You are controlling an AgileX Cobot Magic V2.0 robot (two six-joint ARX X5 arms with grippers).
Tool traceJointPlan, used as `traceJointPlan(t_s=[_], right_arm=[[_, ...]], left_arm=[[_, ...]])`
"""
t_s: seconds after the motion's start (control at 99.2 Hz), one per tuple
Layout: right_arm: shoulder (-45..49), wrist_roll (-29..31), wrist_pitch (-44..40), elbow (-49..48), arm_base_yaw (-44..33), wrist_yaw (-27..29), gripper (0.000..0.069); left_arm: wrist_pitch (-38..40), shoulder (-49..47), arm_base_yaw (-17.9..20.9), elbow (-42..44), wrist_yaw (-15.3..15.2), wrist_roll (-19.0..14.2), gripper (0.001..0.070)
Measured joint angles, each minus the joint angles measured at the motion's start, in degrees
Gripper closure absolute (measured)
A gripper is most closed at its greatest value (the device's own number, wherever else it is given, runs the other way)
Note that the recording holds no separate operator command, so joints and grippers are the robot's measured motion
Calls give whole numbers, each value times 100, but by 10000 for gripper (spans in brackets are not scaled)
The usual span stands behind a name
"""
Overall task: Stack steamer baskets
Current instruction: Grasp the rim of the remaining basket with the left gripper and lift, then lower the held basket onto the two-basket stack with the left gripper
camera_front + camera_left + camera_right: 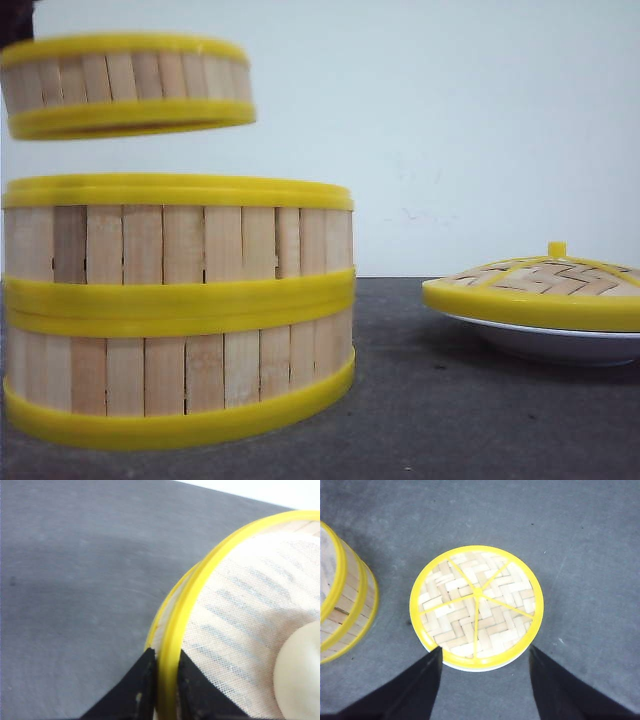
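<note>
My left gripper should set the steamer basket with the pale bun down on the yellow top rim of the stack (178, 187) and let go of it there.
Two steamer baskets stand stacked at the near left of the dark table, the upper one (180, 240) on the lower one (180, 375). A third steamer basket (125, 85) hangs in the air above the stack, slightly left of it. My left gripper (166, 656) is shut on this basket's yellow rim (187, 605), one finger inside and one outside the wall. White mesh cloth (240, 625) and a pale round bun (300, 675) lie inside it. My right gripper (485, 650) is open high above the woven lid (476, 601). The stack's edge (342, 605) shows in the right wrist view.
The domed woven lid (545, 285) with yellow rim and knob rests on a white shallow plate (555, 345) at the right. Bare grey tabletop (420, 420) lies between the stack and the plate. A white wall stands behind.
</note>
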Motion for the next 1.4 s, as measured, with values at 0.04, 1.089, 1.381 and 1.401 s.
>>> traceJointPlan(t_s=[0.04, 1.089, 1.381, 1.401], right_arm=[[0, 0, 7, -52, 0, 0, 359], [24, 0, 603, -866, 0, -22, 359], [24, 0, 603, -866, 0, -22, 359], [24, 0, 605, -866, 0, -22, 360]], left_arm=[[-177, -90, -96, 0, 0, 98, 684], [-721, -734, -1860, -1224, -763, 739, 684], [-210, -765, -1860, -1604, -695, 717, 684], [-205, -769, -1860, -1606, -695, 715, 684]])
